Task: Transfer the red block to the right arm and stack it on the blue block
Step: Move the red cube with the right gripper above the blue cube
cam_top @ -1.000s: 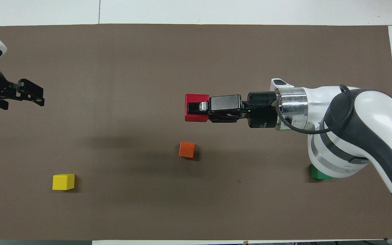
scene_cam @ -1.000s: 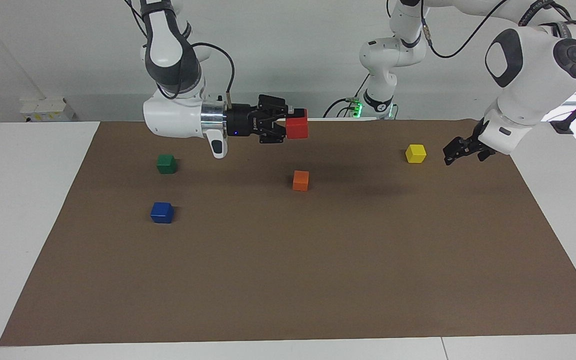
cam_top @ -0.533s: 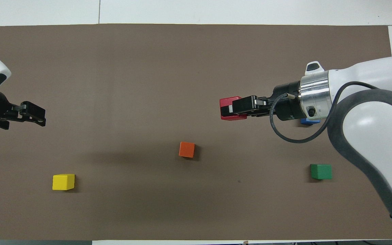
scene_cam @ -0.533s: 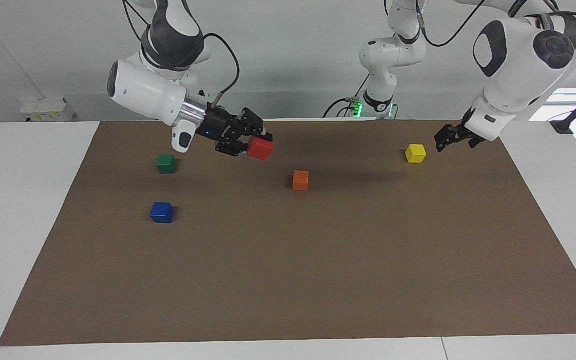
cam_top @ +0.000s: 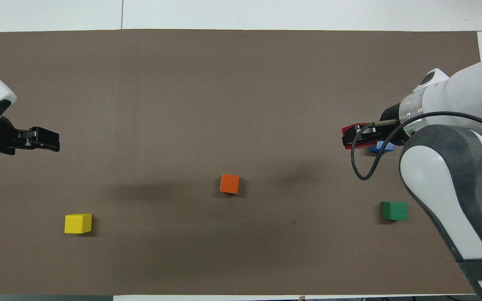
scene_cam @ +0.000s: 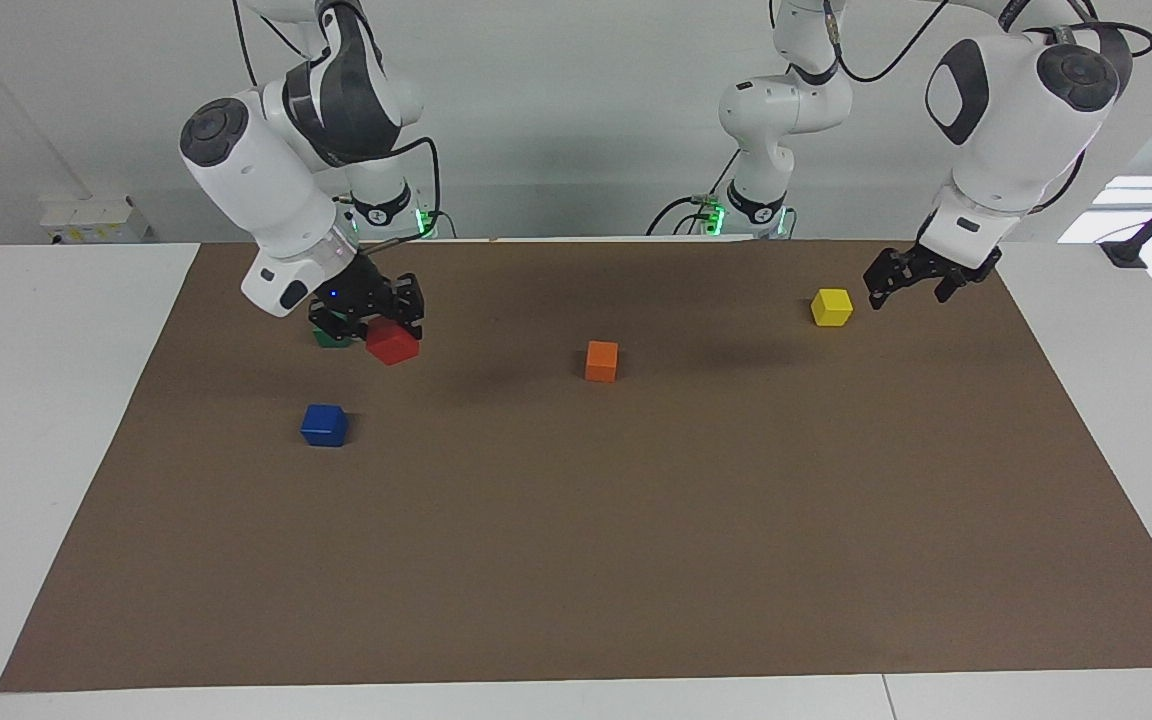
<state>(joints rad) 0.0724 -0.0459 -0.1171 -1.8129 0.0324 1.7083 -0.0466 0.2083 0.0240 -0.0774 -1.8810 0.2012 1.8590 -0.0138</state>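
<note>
I will use my right gripper to set the red block free on top of the blue block (cam_top: 388, 135), which sits on the same side of the mat as the green cube.
My right gripper (scene_cam: 386, 328) is shut on the red block (scene_cam: 392, 342) and holds it tilted in the air above the brown mat, toward the right arm's end of the table. The blue block (scene_cam: 324, 425) sits on the mat by itself. In the overhead view the red block (cam_top: 355, 135) in the right gripper (cam_top: 360, 134) hangs just beside the blue block (cam_top: 381, 147), which the arm partly hides. My left gripper (scene_cam: 904, 280) is open and empty, in the air beside the yellow cube (scene_cam: 831, 306). It shows at the mat's edge in the overhead view (cam_top: 45, 140).
A green cube (scene_cam: 330, 339) sits on the brown mat (scene_cam: 636, 550), partly hidden by the right gripper, and shows fully in the overhead view (cam_top: 394, 210). An orange cube (scene_cam: 601, 360) stands mid-mat. The yellow cube (cam_top: 78, 223) is toward the left arm's end.
The right arm has swung the red block from over the mat's middle toward its own end, lowering it and turning the gripper downward, close by the blue block. The left gripper has shifted slightly sideways, toward the near side in the overhead view.
</note>
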